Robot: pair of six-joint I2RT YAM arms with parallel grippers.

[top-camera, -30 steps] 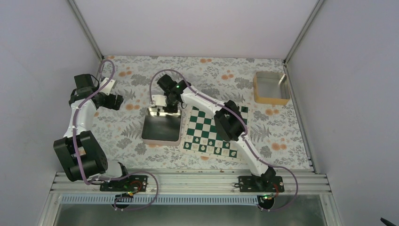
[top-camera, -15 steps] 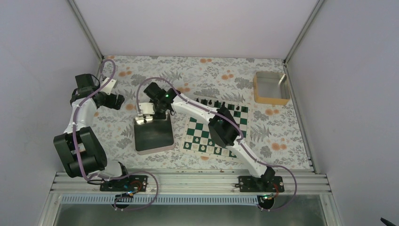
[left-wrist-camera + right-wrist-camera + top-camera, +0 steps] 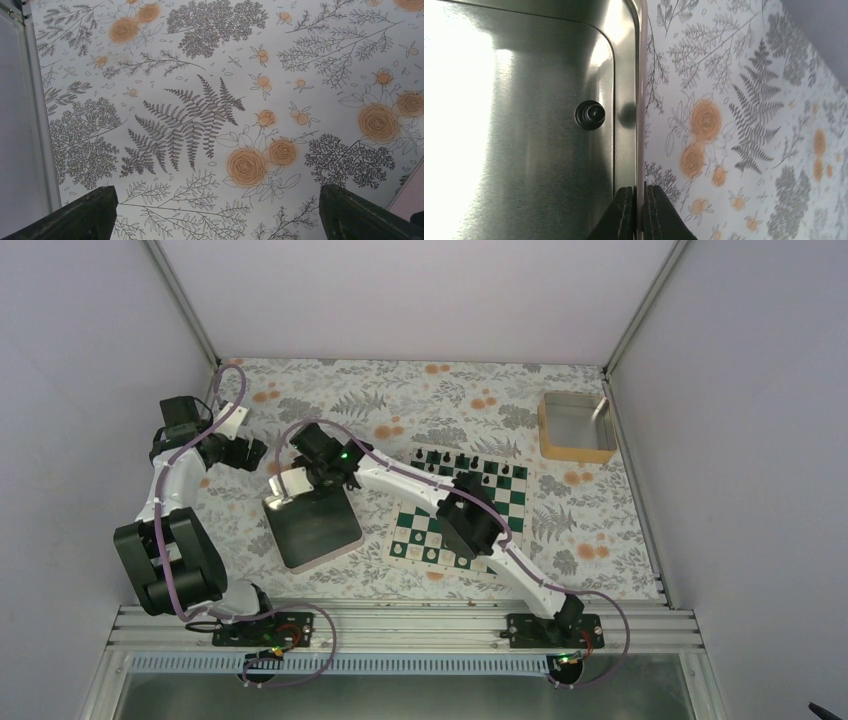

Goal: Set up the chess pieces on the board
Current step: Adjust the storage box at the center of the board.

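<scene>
The black piece is near the tray's rim, so next I turn the tray round with my right gripper, let go of the tray's rim and pinch the black piece (image 3: pixel 590 115) along the tray's side.
The green and white board (image 3: pixel 413 533) lies right of centre, partly under my right arm. Tiny black chess pieces (image 3: pixel 462 458) stand along its far edge and pale ones (image 3: pixel 441 557) along its near edge. My right gripper (image 3: pixel 300 478) (image 3: pixel 639 200) is shut on the rim of the shiny metal tray (image 3: pixel 315 530) (image 3: pixel 640 100), left of the board. One black piece (image 3: pixel 590 115) lies inside the tray close to that rim. At the far left my left gripper (image 3: pixel 255 452) (image 3: pixel 216 200) hangs open over bare tablecloth, its dark fingers (image 3: pixel 95 215) wide apart with nothing between them.
A floral cloth (image 3: pixel 400 405) covers the table. A tan-walled metal box (image 3: pixel 577 427) stands at the back right. Grey enclosure walls and aluminium posts bound the table on three sides. My right arm stretches diagonally across the board.
My right gripper has dragged the metal tray to the left, away from the board, turning it slightly. The left arm has barely moved.
</scene>
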